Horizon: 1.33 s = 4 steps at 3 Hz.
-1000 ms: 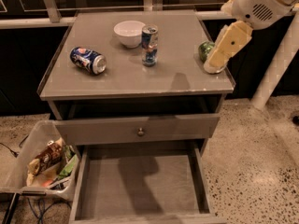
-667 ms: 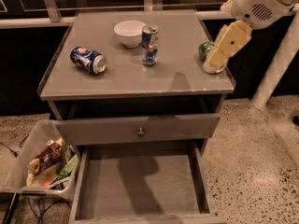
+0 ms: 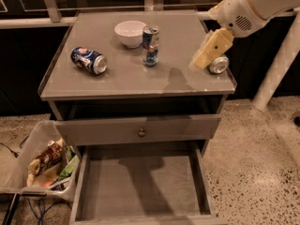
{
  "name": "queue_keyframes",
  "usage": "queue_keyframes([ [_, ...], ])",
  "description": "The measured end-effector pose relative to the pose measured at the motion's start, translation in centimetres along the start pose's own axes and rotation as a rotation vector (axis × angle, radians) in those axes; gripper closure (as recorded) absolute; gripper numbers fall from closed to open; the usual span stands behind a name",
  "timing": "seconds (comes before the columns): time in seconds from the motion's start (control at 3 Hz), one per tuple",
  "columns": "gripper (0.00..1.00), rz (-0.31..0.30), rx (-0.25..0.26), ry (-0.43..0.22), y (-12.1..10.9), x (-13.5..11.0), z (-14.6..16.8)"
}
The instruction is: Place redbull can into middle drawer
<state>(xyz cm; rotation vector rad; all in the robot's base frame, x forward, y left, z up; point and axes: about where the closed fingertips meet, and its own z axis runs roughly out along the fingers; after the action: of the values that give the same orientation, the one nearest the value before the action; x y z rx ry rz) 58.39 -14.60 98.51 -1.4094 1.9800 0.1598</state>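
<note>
The upright redbull can [image 3: 151,48] stands next to the white bowl, and my gripper needs to close around its middle.
The redbull can [image 3: 150,46] stands upright on the cabinet top [image 3: 140,81], just right of a white bowl. The middle drawer [image 3: 140,189] is pulled open low in the view, and its bare grey floor holds nothing. My gripper [image 3: 197,65], cream-coloured, hangs over the right side of the cabinet top. It points down and to the left, about a hand's width right of the redbull can and apart from it. It holds nothing that I can see.
A white bowl [image 3: 130,33] sits at the back. A dark-blue Pepsi can [image 3: 89,60] lies on its side at the left. A green can [image 3: 219,63] lies behind my gripper. The closed drawer front with a knob [image 3: 140,131] is above the open drawer. A bin of snacks [image 3: 44,165] stands at the left.
My gripper has moved left over the cabinet top, toward the redbull can, and now covers the green can's left part. The cans and the bowl have not moved.
</note>
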Motion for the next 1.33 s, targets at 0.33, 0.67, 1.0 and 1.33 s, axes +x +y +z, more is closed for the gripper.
queue_keyframes([
  [0.33,0.00,0.021,0.017,-0.170,-1.5,-1.2,4.2],
  [0.67,0.00,0.020,0.032,-0.253,-3.0,-2.1,8.3],
  [1.0,0.00,-0.025,0.040,-0.282,-3.8,-3.9,11.8],
  [1.33,0.00,-0.038,0.050,-0.272,-5.2,-4.7,15.2],
])
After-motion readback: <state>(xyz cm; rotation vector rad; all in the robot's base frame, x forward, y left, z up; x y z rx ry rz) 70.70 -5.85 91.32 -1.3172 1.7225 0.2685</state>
